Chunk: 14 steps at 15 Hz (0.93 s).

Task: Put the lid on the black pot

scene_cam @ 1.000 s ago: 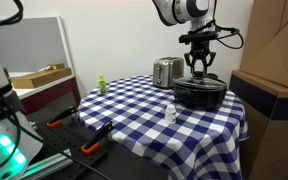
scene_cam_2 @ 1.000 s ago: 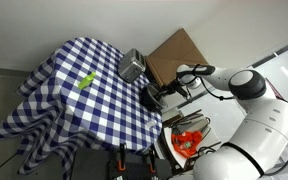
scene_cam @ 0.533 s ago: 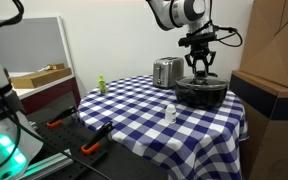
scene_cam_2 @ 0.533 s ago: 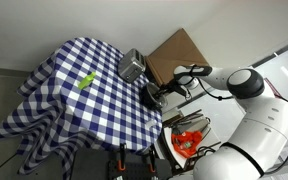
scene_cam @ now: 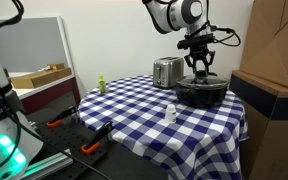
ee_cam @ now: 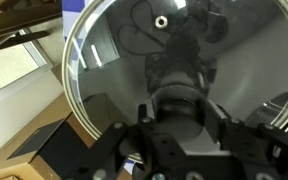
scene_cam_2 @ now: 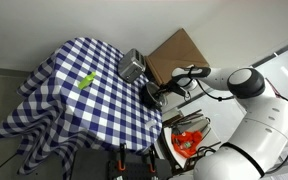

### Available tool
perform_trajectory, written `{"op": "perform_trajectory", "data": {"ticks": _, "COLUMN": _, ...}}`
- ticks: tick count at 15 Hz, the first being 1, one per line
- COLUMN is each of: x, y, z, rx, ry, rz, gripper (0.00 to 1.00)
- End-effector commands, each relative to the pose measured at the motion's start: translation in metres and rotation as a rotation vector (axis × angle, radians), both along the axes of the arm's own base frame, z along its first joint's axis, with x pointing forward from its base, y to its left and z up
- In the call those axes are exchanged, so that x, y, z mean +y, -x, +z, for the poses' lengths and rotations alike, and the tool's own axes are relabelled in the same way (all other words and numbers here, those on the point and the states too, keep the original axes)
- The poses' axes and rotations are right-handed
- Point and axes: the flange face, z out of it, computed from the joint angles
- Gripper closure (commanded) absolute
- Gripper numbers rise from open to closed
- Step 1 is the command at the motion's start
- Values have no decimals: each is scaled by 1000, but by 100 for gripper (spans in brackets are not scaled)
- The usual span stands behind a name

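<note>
The glass lid will be released on the black pot, close up [scene_cam: 189, 79] by the steel toaster.
The black pot [scene_cam: 200, 96] stands at the far right corner of the checked table, and shows in both exterior views [scene_cam_2: 154, 98]. My gripper [scene_cam: 200, 74] hangs straight down over its middle. In the wrist view the glass lid [ee_cam: 109, 60] with its thin metal rim fills the picture. It lies level at the pot's top; I cannot tell if it rests on the pot. My gripper [ee_cam: 182, 122] has a finger against each side of the dark centre knob [ee_cam: 181, 98], shut on it.
A shiny steel toaster [scene_cam: 166, 71] stands just beside the pot. A small white bottle [scene_cam: 170, 113] is mid-table and a green item [scene_cam: 100, 84] sits at the far edge. A big cardboard box [scene_cam: 269, 60] stands close by the pot's side.
The upper arm has shifted slightly and the gripper has edged sideways a touch over the pot. The lid and pot look the same.
</note>
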Motion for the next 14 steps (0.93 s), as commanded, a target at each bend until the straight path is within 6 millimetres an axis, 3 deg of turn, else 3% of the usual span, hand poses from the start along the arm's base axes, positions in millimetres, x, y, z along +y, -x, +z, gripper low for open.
{"op": "perform_trajectory", "data": {"ticks": 1, "x": 13, "y": 8, "z": -14, "rx": -19, "ry": -22, "rz": -6, "gripper": 76}}
{"op": "perform_trajectory", "data": {"ticks": 8, "x": 33, "y": 22, "z": 5, "rx": -168, "ry": -73, "rz": 6, "gripper": 76}}
{"op": "perform_trajectory", "data": {"ticks": 14, "x": 54, "y": 38, "z": 3, "rx": -238, "ry": -141, "rz": 7, "gripper": 76}}
